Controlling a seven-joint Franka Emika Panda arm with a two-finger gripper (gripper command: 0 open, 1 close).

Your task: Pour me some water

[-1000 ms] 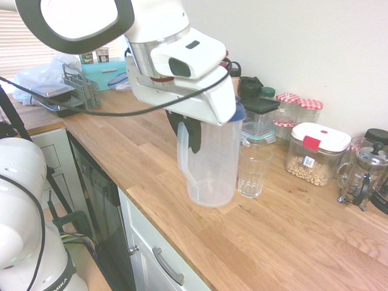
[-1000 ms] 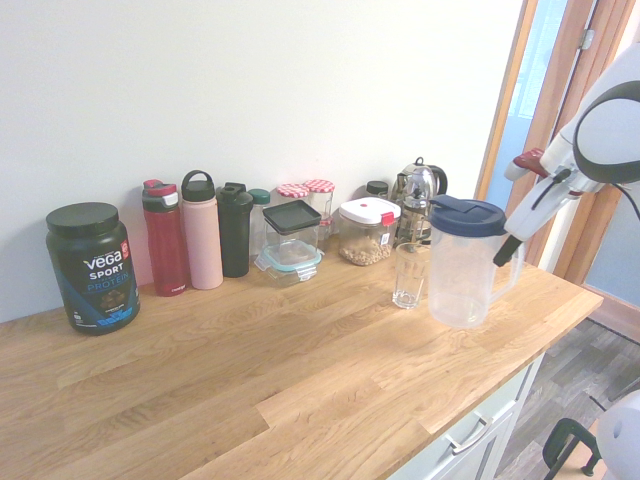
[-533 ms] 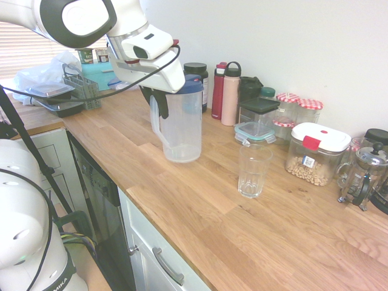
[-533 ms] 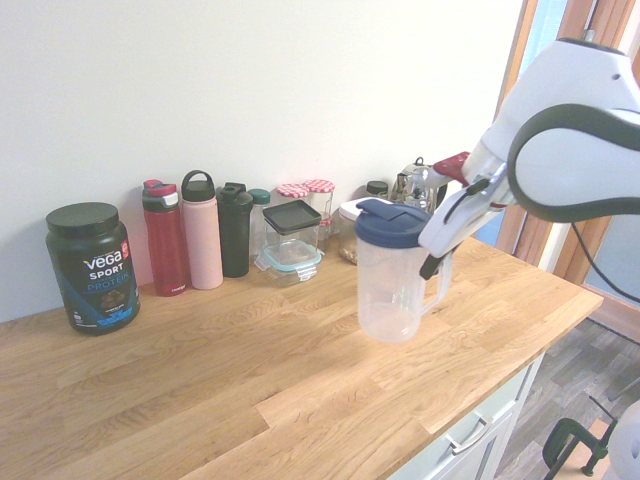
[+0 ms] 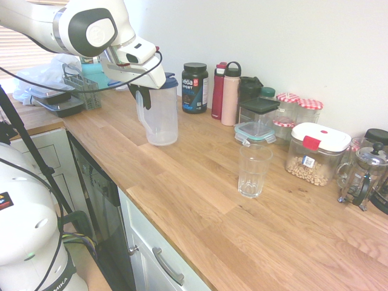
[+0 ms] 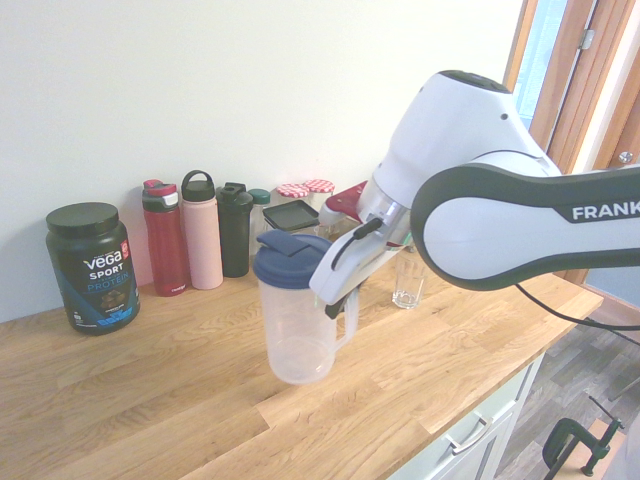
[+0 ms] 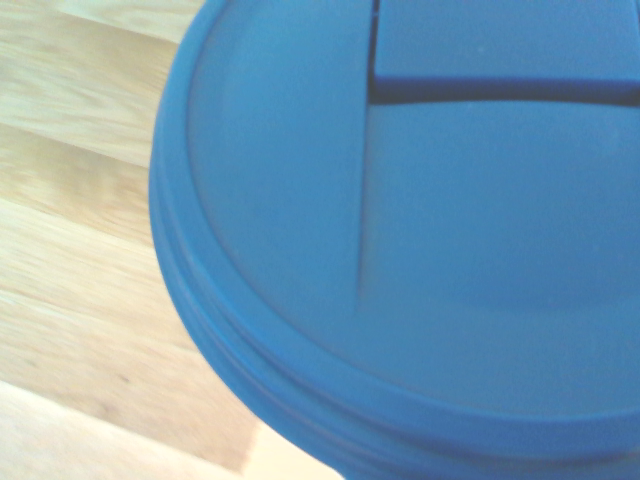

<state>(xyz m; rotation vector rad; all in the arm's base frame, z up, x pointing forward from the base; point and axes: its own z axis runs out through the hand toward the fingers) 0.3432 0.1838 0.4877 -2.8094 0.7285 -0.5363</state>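
Observation:
My gripper is holding the jug upright over the wooden counter. It will let go of the jug on the wooden counter, out [image 6: 263, 368] in front of the pink bottle.
A clear plastic jug [image 5: 161, 116] with a blue lid [image 6: 290, 259] stands upright over the wooden counter [image 5: 200, 200], a good way from the empty drinking glass [image 5: 253, 170]. My gripper [image 5: 144, 100] is shut on the jug's handle [image 6: 349, 322]. I see no water level through the jug's wall. Whether its base touches the wood I cannot tell. The second exterior view shows the glass [image 6: 406, 284] partly behind the arm. The wrist view is filled by the blue lid [image 7: 420, 230] from close above.
Along the wall stand a black protein tub [image 5: 194, 88], a red bottle [image 5: 218, 91], a pink bottle [image 5: 230, 94], several food containers [image 5: 316, 153] and a French press [image 5: 362, 176]. A dish rack [image 5: 82, 91] sits at the counter's far end. The counter's front edge runs close by.
My arm has carried the jug away from the glass, along the counter toward the protein tub. The grip on the handle has held and the glass has stayed put.

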